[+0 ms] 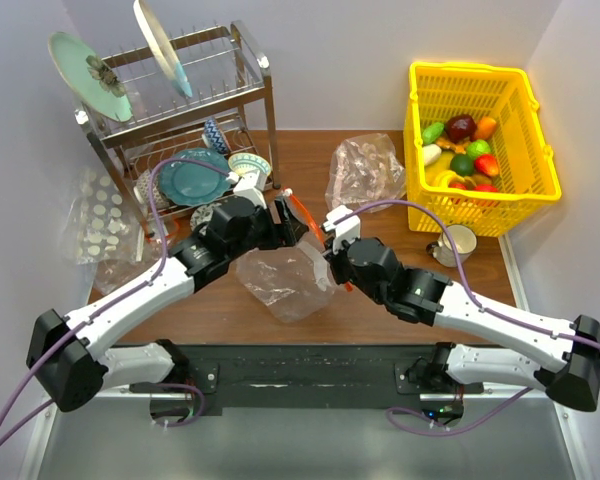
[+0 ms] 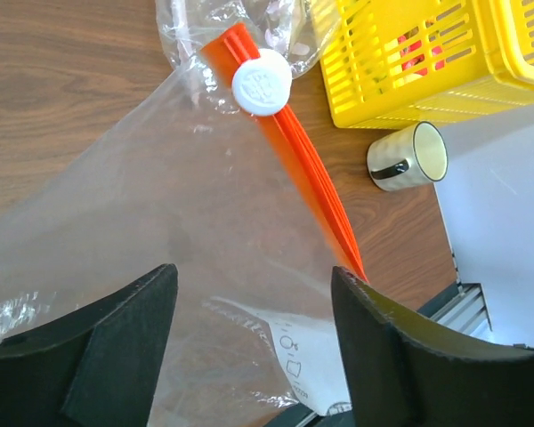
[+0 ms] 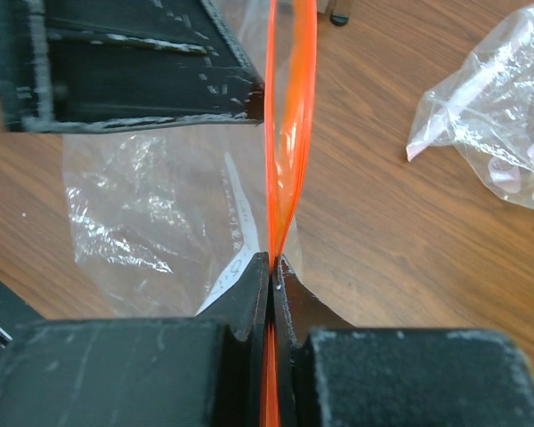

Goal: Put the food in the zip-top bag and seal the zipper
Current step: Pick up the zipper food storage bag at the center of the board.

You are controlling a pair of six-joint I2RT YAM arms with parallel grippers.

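Note:
The robot's right gripper is pinching both edges of the zipper together, so next the left gripper grabs the zipper's edge [image 3: 270, 165] on its side to pull the bag open.
The clear zip-top bag [image 1: 285, 282] lies on the wooden table between my two grippers. Its red-orange zipper [image 1: 318, 238] runs along the raised mouth, with the white end piece [image 2: 261, 82] at the far end. My right gripper [image 1: 332, 262] is shut partway along the zipper [image 3: 285, 160], which rises out of the pinch [image 3: 272, 263]. My left gripper [image 1: 285, 222] is open, its fingers [image 2: 116, 329] spread above the bag's plastic [image 2: 160, 196] and beside the strip. The food [image 1: 465, 150], several toy fruits and vegetables, lies in the yellow basket [image 1: 520, 200].
A white mug [image 1: 458, 243] stands in front of the basket, also in the left wrist view [image 2: 409, 157]. A pinkish clear bag [image 1: 365, 168] lies behind the zipper. A dish rack [image 1: 180, 110] with plates stands back left, with a white-dotted bag [image 1: 100, 220] beside it.

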